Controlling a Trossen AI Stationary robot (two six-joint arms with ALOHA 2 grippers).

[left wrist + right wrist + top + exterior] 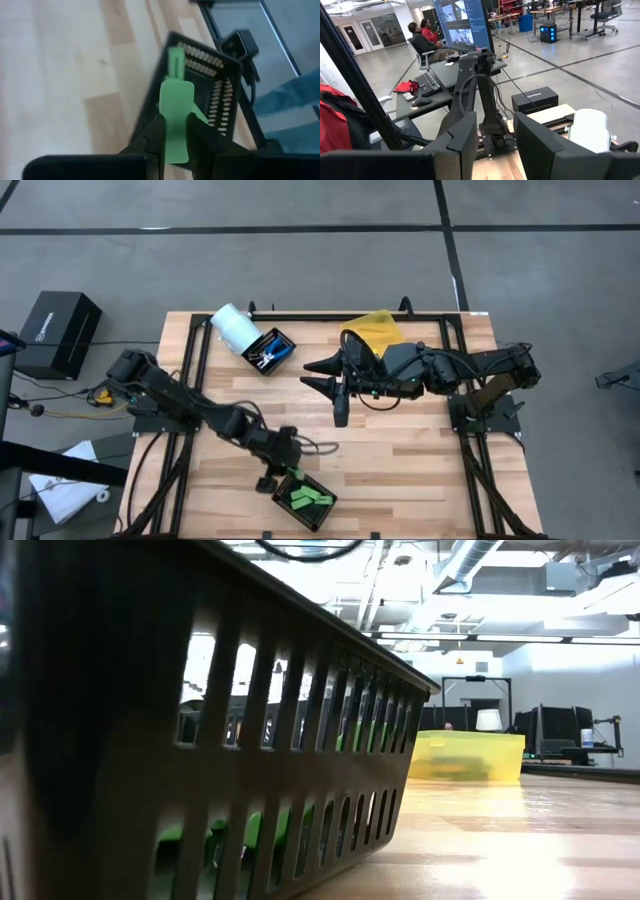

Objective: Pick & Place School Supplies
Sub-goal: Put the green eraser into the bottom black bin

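I will let go of the light-green oblong piece with my left gripper on top of the green pieces in the near black tray (306, 500) (181, 106).
My left gripper (175, 142) is shut on a light-green oblong piece (176, 107) just above the far-left corner of a black slotted tray (322, 512). More green pieces (310, 498) lie in that tray; one (175, 62) shows beyond the held piece. The low view shows the tray's wall (250, 740) close up, green showing through its slots. My right gripper (495, 150) hangs open and empty, high over the table's middle (320, 375). Blue-handled scissors (268, 355) lie in a second black tray (280, 340) at the far left. My left gripper pinches the green piece by its two long edges (175, 132) between its two fingers. The fingers slant down toward the tray and lie along the piece. Its free end (176, 90) sticks out past the fingertips over the tray's rim, clear of the table.
A yellow translucent bin (372, 330) stands at the far middle, also in the low view (465, 755). A white cylinder (233, 327) lies beside the scissors tray. Bare wood (420, 460) spreads at the near right. A black box (58, 330) sits off the table's left.
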